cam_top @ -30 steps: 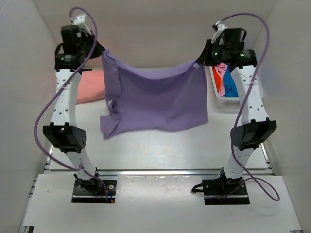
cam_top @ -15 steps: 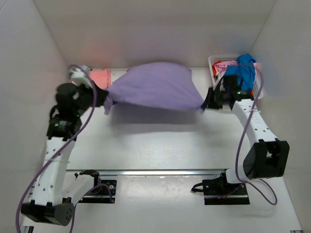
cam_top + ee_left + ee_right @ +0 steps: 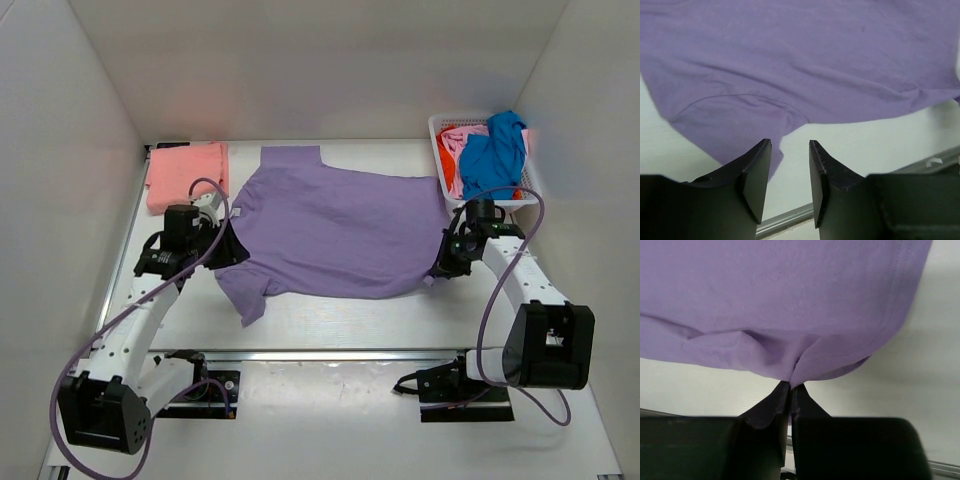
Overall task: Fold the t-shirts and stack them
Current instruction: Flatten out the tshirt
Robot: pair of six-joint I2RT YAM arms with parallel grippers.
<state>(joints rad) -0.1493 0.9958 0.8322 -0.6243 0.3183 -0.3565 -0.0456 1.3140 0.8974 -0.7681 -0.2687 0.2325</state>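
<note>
Next, my left gripper needs to go to the near-side sleeve [image 3: 240, 291] [image 3: 742, 132] of the lavender-purple t-shirt and close there, as my right gripper already holds its other corner.
The lavender-purple t-shirt [image 3: 335, 230] lies spread flat on the table, one sleeve toward the back, one at the near left. My left gripper [image 3: 232, 248] is open and empty at the shirt's left edge; in the left wrist view its gripper [image 3: 790, 150] hangs just off the shirt [image 3: 800, 60]. My right gripper [image 3: 438, 268] is shut on the shirt's near right corner; the right wrist view shows the cloth [image 3: 790, 300] pinched between its fingertips [image 3: 790, 386]. A folded salmon-pink t-shirt [image 3: 186, 174] lies at the back left. Blue [image 3: 495, 155], orange-red and pink shirts fill the basket.
The white lattice basket [image 3: 447, 124] stands at the back right corner. White walls close in on three sides. A metal rail [image 3: 330, 352] runs along the table's near edge, with the arm bases just in front of it.
Both arms swung the lavender shirt down from hanging in the air and laid it flat on the table. The left gripper has let go of its corner; the right one still holds.
</note>
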